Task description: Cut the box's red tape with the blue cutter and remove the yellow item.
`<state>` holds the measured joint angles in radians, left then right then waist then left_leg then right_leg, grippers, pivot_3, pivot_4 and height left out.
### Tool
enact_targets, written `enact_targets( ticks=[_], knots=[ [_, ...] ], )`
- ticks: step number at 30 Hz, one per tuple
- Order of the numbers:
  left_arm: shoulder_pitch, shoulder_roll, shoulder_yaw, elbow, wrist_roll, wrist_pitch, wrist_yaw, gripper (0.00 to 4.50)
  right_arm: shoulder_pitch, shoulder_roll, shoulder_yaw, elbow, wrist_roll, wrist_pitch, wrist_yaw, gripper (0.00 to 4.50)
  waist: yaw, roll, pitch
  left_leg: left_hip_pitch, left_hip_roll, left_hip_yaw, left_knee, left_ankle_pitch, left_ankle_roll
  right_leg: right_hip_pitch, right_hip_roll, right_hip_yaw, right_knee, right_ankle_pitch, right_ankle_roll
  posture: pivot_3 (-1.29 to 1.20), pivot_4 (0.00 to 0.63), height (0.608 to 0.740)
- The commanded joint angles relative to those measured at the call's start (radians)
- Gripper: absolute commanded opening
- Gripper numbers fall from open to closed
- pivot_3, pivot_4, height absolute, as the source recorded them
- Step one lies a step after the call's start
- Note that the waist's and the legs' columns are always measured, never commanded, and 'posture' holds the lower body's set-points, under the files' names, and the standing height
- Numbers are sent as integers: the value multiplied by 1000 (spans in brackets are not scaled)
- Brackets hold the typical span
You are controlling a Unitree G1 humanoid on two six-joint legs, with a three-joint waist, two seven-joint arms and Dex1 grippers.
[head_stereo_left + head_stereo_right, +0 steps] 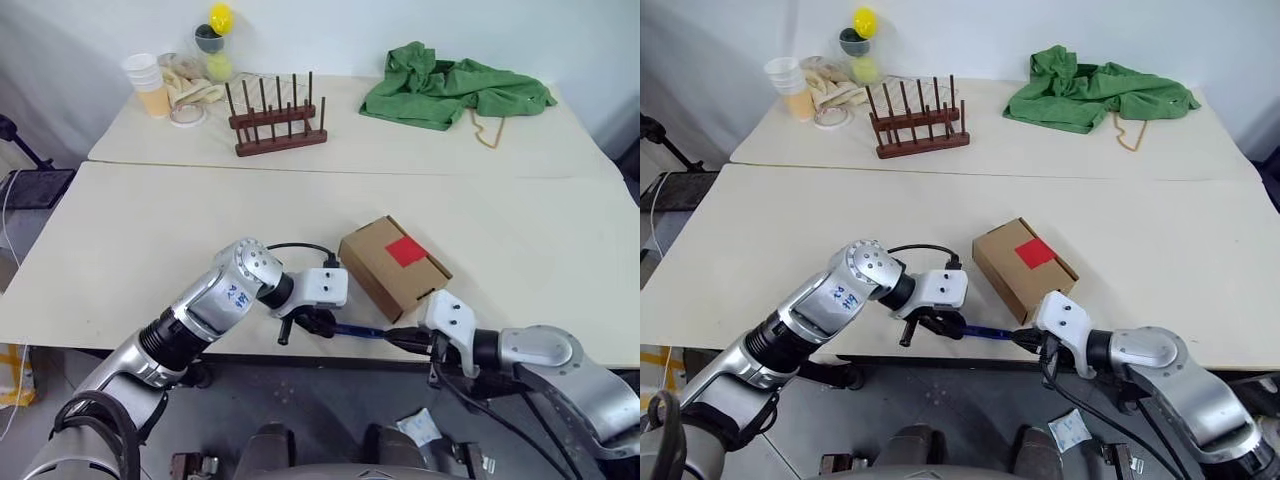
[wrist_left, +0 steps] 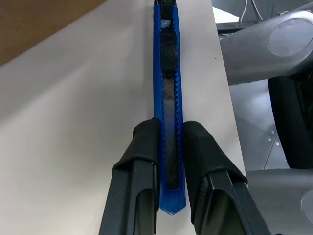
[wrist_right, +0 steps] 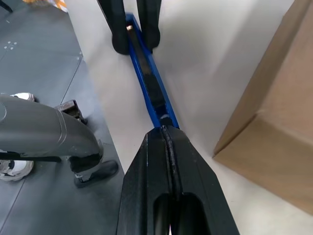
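My left gripper is over the cutter's blade end. My right gripper will back off, open and grip deep around the cutter's slider end (image 2: 168,46) before I cut the tape.
The brown box (image 1: 385,270) lies near the table's front edge, with the red tape (image 1: 406,251) on its top face. The blue cutter (image 1: 358,331) hangs level just in front of the box, over the table's edge. My left gripper (image 1: 312,322) is shut on the cutter's handle end, one finger on each side (image 2: 168,132). My right gripper (image 1: 395,338) comes from the other side with its fingers closed together, pressing on the cutter's far end (image 3: 166,128).
At the back of the table stand a wooden peg rack (image 1: 277,122), a crumpled green cloth (image 1: 450,90), stacked cups (image 1: 150,85) and a jar topped by a small yellow ball (image 1: 220,18). The table's front edge (image 1: 120,345) runs right under both grippers.
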<state>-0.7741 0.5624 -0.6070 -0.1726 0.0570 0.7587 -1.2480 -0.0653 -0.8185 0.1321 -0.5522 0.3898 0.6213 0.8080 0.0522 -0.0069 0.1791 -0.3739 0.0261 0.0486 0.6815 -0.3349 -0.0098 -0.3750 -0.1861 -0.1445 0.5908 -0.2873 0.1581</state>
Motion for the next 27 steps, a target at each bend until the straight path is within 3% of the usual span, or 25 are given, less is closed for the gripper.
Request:
enact_targets(
  ticks=[1, 18, 27],
  knots=[
    [26, -5, -76, 0, 1, 29, -18, 466, -21, 8, 26, 1, -27, 2, -3, 35, 0, 0, 0, 0, 0, 0, 0, 0, 0, 0, 0, 0, 0, 0, 0, 0, 150, 740],
    [37, -28, -85, -33, -9, 83, 8, 466, -67, 82, 122, 30, -68, 30, -14, 35, 0, 1, -3, 1, 1, 0, 1, 0, 0, 0, 0, 0, 0, 0, 0, 0, 150, 740],
    [37, -30, -86, -32, -9, 81, 15, 466, -137, 183, 194, 44, -62, 90, -41, 35, 0, 1, -4, 1, 1, 0, 1, -1, 0, 0, 1, 1, 0, 0, 0, 0, 150, 740]
  ],
)
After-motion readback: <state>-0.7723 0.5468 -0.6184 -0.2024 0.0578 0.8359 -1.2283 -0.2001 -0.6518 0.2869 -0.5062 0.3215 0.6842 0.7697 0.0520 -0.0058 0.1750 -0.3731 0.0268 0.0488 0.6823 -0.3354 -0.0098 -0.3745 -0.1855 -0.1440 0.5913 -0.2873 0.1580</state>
